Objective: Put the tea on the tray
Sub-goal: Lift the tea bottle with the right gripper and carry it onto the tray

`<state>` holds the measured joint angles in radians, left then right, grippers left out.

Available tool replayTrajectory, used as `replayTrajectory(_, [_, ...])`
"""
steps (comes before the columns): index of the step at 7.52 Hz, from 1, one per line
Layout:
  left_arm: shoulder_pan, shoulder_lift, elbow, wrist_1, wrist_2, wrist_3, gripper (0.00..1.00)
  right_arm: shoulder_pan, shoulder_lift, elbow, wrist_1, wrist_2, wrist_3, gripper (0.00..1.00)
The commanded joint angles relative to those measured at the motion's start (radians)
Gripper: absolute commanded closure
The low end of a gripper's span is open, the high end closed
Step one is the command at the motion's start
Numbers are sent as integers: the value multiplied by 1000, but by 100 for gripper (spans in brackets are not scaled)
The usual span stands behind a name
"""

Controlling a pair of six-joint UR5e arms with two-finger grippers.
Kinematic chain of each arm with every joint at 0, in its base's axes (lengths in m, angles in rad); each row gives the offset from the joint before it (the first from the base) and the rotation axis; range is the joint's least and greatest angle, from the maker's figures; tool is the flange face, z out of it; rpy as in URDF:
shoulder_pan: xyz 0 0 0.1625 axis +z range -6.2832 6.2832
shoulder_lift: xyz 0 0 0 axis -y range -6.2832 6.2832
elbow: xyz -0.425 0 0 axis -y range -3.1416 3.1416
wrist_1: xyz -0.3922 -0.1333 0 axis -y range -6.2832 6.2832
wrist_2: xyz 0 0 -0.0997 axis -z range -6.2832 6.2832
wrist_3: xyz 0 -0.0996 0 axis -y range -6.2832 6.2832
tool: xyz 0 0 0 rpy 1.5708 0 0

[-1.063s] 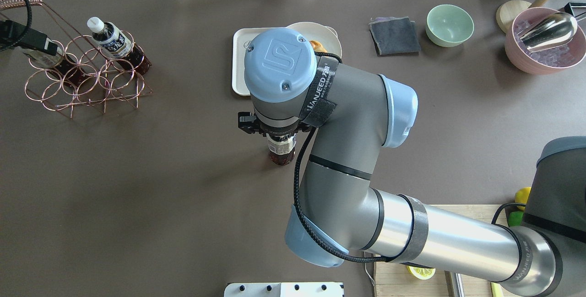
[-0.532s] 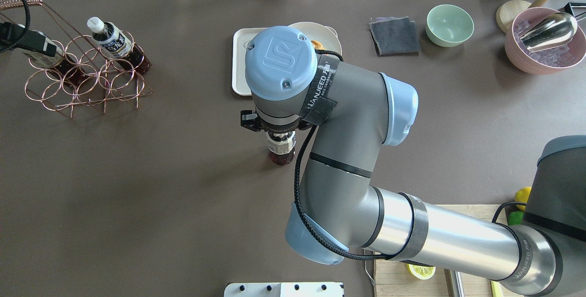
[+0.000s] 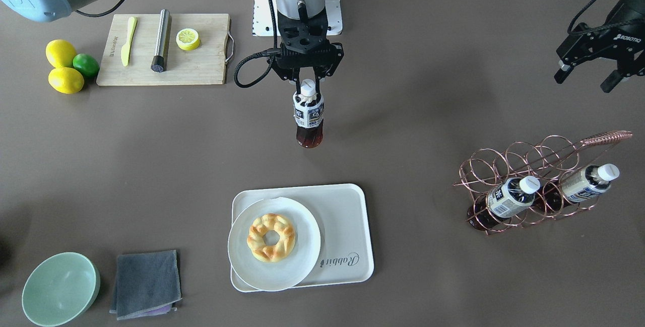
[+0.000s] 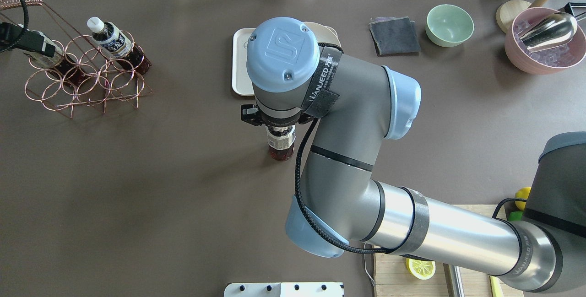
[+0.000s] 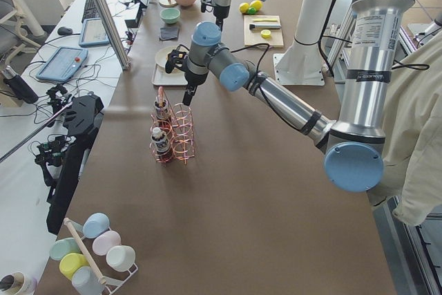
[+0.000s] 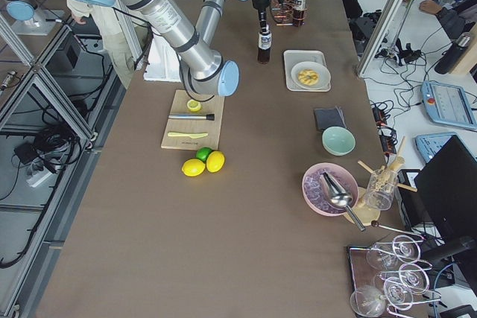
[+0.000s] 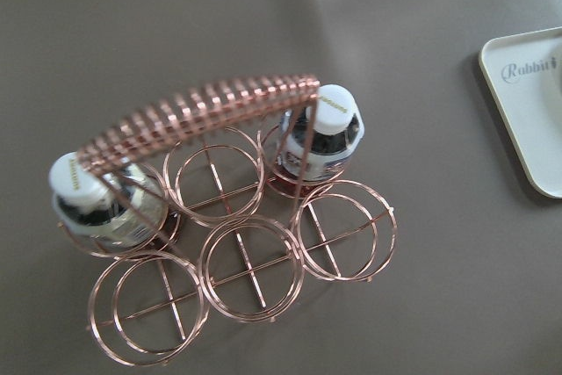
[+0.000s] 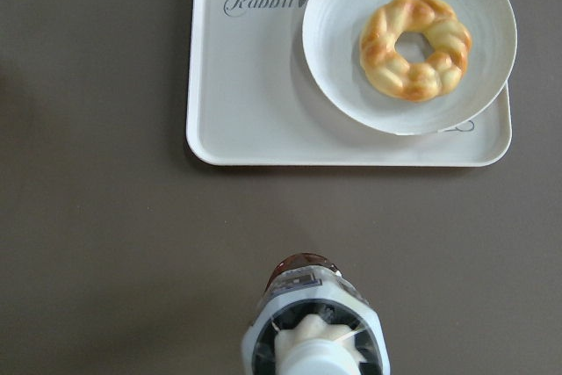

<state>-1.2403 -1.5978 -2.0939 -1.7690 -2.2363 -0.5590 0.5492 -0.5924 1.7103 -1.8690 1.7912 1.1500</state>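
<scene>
The robot's right gripper needs to release the tea bottle, now hanging upright low over the table, on the bare half of the tray (image 3: 339,234) (image 8: 257,59) next to the white plate.
My right gripper (image 3: 308,86) is shut on the white cap of a tea bottle (image 3: 308,115), which hangs upright low over the brown table. The bottle also shows in the overhead view (image 4: 280,143) and the right wrist view (image 8: 314,331). The off-white tray (image 3: 347,216) lies a short way beyond it, apart from it, with its "Rabbit" half bare (image 8: 246,85). My left gripper (image 3: 584,81) is open and empty above the copper wire rack (image 3: 529,176), which holds two more tea bottles (image 3: 509,196) (image 3: 584,183).
A round white plate (image 3: 302,266) with a doughnut (image 3: 271,237) covers one half of the tray. A cutting board (image 3: 201,65), lemons (image 3: 63,67), a green bowl (image 3: 60,289), a grey cloth (image 3: 146,284) and a pink bowl (image 4: 545,54) lie around the table's edges.
My right arm has moved a little toward the tray, carrying the bottle with it. The left arm has barely moved.
</scene>
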Motion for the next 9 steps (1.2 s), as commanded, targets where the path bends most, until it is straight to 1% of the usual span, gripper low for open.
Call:
replayTrajectory(1, [-91,183,29,-123,0,98,4,72,130,-174,20,26,-38,100])
replayTrajectory(2, [-132,229,78,-192,0,143,4,92,173,-251,81,28,-38,100])
replayTrajectory(3, [-158,251,128,-245,0,180,4,121,240,-397,143,45,-41,100])
replayTrajectory(4, [-184,268,144,-244,-2,229,4,150,343,-566,181,78,-53,100])
replayTrajectory(5, [-197,298,138,-245,-2,232,4,161,374,-639,194,82,-71,100])
replayTrajectory(7, [-200,305,146,-238,-3,234,4,170,384,-769,327,88,-84,100])
replayTrajectory(8, [-200,303,153,-237,-37,234,4,172,413,-820,343,91,-84,100])
replayTrajectory(9, [-200,303,153,-239,-42,234,4,172,413,-834,359,105,-84,100])
